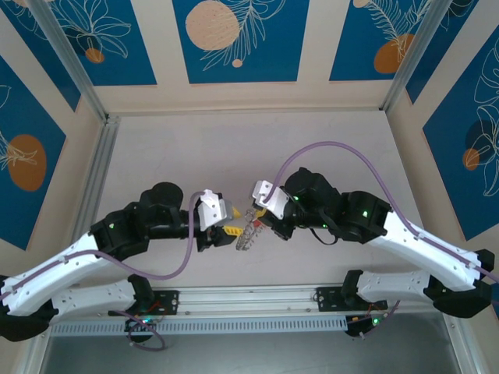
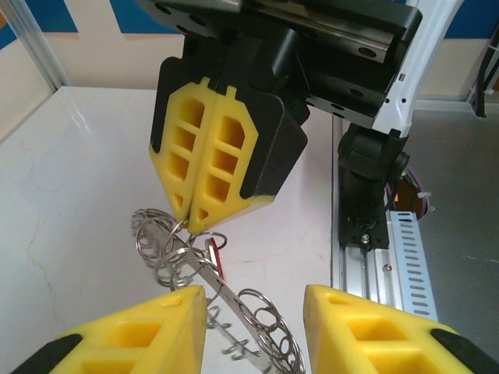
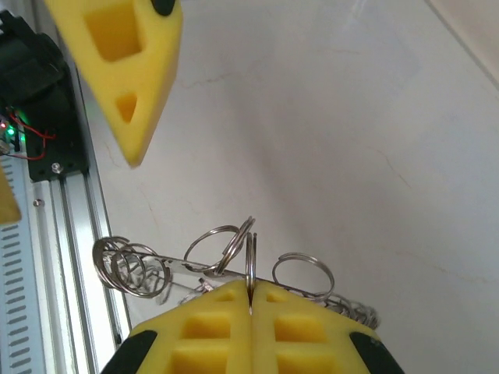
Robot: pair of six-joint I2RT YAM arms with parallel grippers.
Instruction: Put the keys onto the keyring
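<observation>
Next, my left gripper moves in and pinches the ring at my right gripper's tips (image 2: 182,227), since its open fingers face the near end of the slanted flat metal hoop.
A silvery bunch of rings (image 1: 247,230) hangs above the table between my two grippers. In the left wrist view it is a flat metal strip (image 2: 227,294) strung with several small rings, with a small red piece (image 2: 217,258) near its upper end. My right gripper (image 3: 250,287) is shut on a thin ring seen edge-on, and the strip and its other rings (image 3: 129,265) trail off to either side. Its shut yellow fingers (image 2: 210,148) point down onto the bunch's top. My left gripper (image 2: 253,302) stands open, the strip passing close to its left finger without a grip.
The white table (image 1: 195,156) stretches behind the arms, walled by blue patterned panels. An aluminium rail (image 1: 249,300) with the arm bases runs along the near edge, also seen as the rail (image 2: 366,257). One left finger (image 3: 129,78) hangs at the upper left of the right wrist view.
</observation>
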